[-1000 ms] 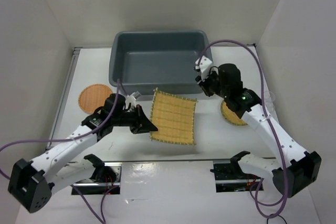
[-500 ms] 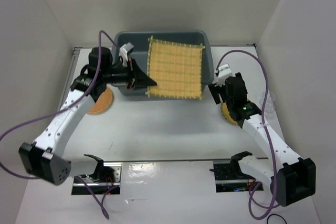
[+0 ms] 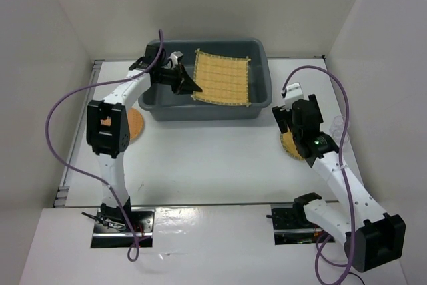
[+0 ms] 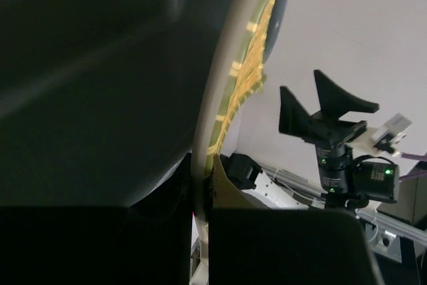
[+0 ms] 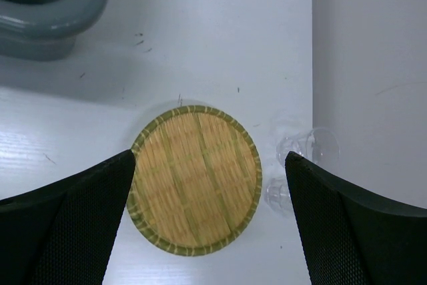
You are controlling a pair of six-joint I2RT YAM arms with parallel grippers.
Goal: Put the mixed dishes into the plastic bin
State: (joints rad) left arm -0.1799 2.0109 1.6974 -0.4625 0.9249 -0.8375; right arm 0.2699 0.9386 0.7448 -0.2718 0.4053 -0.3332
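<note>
The near edge (image 3: pixel 297 157) (image 5: pixel 185 251) of the round pale-yellow woven disc, on the side facing away from the plastic bin, will be gripped by my right gripper.
The square yellow slatted mat (image 3: pixel 222 78) hangs tilted over the opening of the dark grey plastic bin (image 3: pixel 200 113). My left gripper (image 3: pixel 190 85) is shut on the mat's left edge. In the left wrist view the mat (image 4: pixel 230 98) shows edge-on, pinched between the jaws of the left gripper (image 4: pixel 203 185). My right gripper (image 3: pixel 285 115) stands open above the round pale-yellow woven disc (image 3: pixel 291 146). In the right wrist view the right gripper (image 5: pixel 209 158) straddles that disc (image 5: pixel 195 179), which lies flat on the table. The left arm partly hides an orange-brown disc (image 3: pixel 135 125).
Two clear glasses stand upright just right of the woven disc, near the right wall, and show faintly in the top view (image 3: pixel 340 128). The bin's corner (image 5: pixel 53 11) sits at the upper left of the right wrist view. White walls enclose the table.
My left arm swung the yellow mat back over the bin. The right gripper opened and drew back from the bin to above the woven disc.
</note>
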